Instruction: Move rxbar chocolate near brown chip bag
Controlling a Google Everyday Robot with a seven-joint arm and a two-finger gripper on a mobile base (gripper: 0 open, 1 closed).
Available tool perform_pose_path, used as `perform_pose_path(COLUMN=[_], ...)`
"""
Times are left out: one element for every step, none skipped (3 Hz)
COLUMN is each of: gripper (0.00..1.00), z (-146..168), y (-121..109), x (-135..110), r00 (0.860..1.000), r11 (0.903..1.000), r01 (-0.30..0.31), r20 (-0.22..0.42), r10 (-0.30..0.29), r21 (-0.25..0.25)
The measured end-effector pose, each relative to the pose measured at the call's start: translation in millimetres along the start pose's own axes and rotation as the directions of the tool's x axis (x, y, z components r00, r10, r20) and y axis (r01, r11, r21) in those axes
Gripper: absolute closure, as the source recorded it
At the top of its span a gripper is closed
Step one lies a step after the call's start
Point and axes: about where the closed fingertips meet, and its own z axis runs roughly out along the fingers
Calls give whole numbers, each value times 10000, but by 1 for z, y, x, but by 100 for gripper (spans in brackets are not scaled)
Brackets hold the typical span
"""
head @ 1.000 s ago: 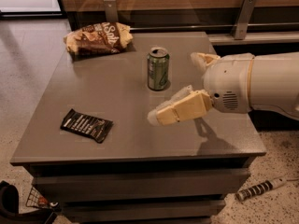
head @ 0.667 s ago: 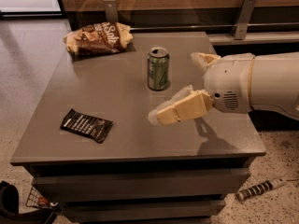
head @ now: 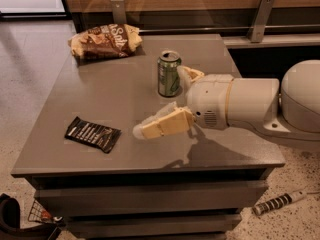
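Observation:
The rxbar chocolate's middle (head: 95, 135) is the next place for my gripper to go, and there it should close across the long sides of the bar.
The rxbar chocolate (head: 93, 134), a flat black wrapper with white lettering, lies near the table's front left edge. The brown chip bag (head: 105, 41) sits at the far left corner of the table. My gripper (head: 160, 100) hovers over the middle right of the table, open and empty. One cream finger (head: 165, 124) points left toward the bar, about a hand's width from it. The other finger (head: 190, 75) is just right of the green can (head: 169, 74).
The green drink can stands upright at the table's centre, between the gripper and the chip bag. The grey table (head: 115, 94) has a wooden wall with metal brackets behind it. A striped object (head: 277, 202) lies on the floor at the right.
The arm and gripper have moved left across the table, closer to the bar and the can. The bar, can and bag have not moved.

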Motion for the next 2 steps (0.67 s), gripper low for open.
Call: perform_pose_path(gripper=[0, 0], z=[37, 55], y=[8, 16], x=[-2, -1], r00=[9965, 9942], r11=[9990, 9980], r01=[287, 502], r20=[790, 976], r10=[-261, -461], r21=[-328, -394])
